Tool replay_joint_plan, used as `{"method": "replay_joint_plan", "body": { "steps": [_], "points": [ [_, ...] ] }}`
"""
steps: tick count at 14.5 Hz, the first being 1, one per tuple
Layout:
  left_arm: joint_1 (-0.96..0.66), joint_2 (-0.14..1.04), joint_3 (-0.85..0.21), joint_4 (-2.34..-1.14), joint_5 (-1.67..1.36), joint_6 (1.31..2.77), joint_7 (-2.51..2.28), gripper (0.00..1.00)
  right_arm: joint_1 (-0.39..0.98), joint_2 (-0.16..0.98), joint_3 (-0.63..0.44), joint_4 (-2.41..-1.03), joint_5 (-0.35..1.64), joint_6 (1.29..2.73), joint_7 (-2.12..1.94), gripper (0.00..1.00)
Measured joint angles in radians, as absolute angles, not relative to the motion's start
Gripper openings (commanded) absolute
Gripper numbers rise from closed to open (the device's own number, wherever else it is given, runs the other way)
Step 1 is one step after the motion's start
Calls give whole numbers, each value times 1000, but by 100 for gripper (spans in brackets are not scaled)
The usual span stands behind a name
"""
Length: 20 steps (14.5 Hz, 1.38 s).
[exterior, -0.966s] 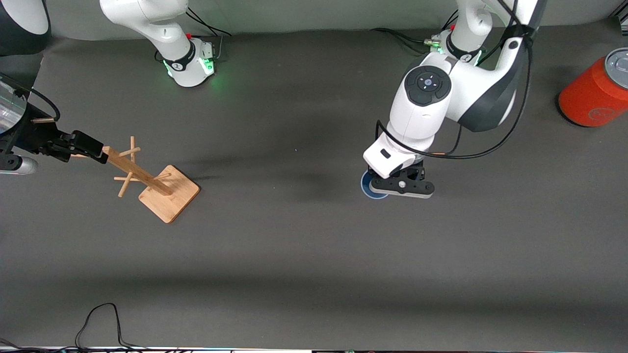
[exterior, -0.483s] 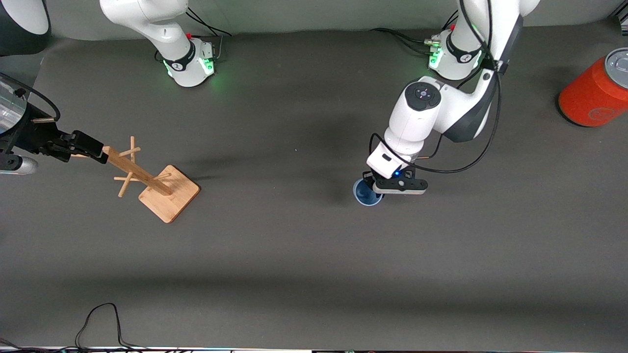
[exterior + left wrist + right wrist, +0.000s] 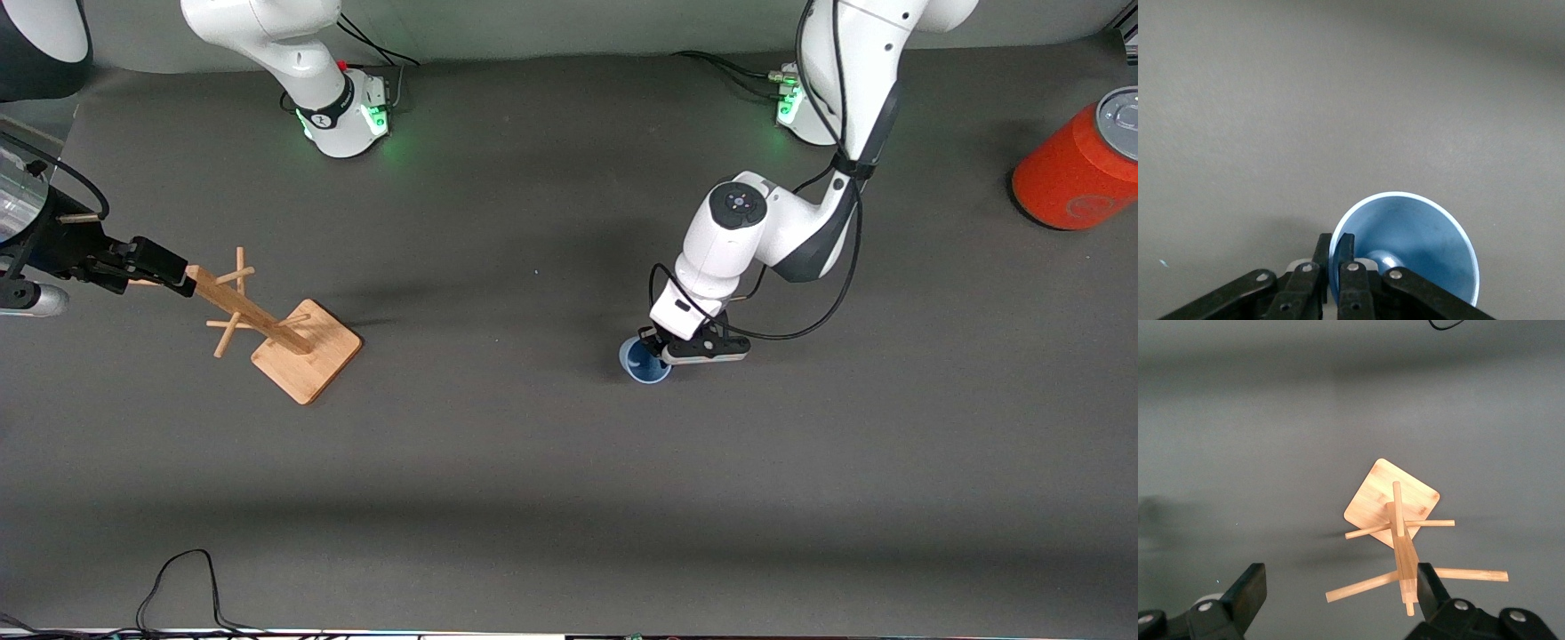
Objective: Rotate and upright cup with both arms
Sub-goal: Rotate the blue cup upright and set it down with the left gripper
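Observation:
My left gripper needs to set the light-blue cup down upright on the bare table slightly nearer the wooden peg rack [image 3: 620, 345].
The light-blue cup [image 3: 642, 362] shows its open mouth upward, near the table's middle toward the left arm's end. My left gripper [image 3: 660, 350] is shut on its rim wall, one finger inside and one outside. In the left wrist view the cup [image 3: 1411, 243] fills the space beside the left gripper [image 3: 1336, 244], and I see down into it. Whether the cup's bottom touches the table I cannot tell. My right gripper [image 3: 169, 268] waits open at the top of the wooden rack's post; in the right wrist view the right gripper [image 3: 1338, 590] has the post tip close by one finger [image 3: 1429, 587].
A wooden peg rack [image 3: 298, 347] stands on a square base toward the right arm's end. A large orange-red can [image 3: 1071, 173] lies at the left arm's end of the table. A black cable [image 3: 178, 578] loops along the table's near edge.
The left arm has come down and shifted toward the right arm's end, carrying the cup with it. The right arm has not moved.

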<state>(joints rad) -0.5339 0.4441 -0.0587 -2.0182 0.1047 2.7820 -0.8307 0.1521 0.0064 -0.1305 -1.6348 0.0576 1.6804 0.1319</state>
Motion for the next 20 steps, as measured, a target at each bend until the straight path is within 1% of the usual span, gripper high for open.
{"method": "replay_joint_plan", "body": {
  "steps": [7,8,9,10,11,12,13,20],
  "points": [
    [-585,470,-58,-2018,106,2790,-888,0,152,7,-130,-1635,58,1680,132,100],
    [-590,472,-58,-2018,106,2790,-888,3,152,7,-130,-1635,58,1680,132,100],
    [-594,473,-58,-2018,106,2790,-890,9,152,7,-130,-1635,58,1680,132,100],
    [-598,474,-58,-2019,106,2790,-890,21,153,7,-129,-1635,58,1680,132,100],
    [-603,474,-58,-2019,106,2790,-890,45,153,7,-128,-1635,58,1680,132,100],
    [-608,475,-58,-2020,106,2790,-892,75,153,7,-128,-1635,58,1680,132,100],
    [-612,475,-57,-2020,106,2790,-900,100,153,7,-128,-1636,58,1680,132,100],
    [-643,472,-57,-2034,144,2790,-1001,100,153,11,-128,-1637,58,1681,132,100]
  ]
}}
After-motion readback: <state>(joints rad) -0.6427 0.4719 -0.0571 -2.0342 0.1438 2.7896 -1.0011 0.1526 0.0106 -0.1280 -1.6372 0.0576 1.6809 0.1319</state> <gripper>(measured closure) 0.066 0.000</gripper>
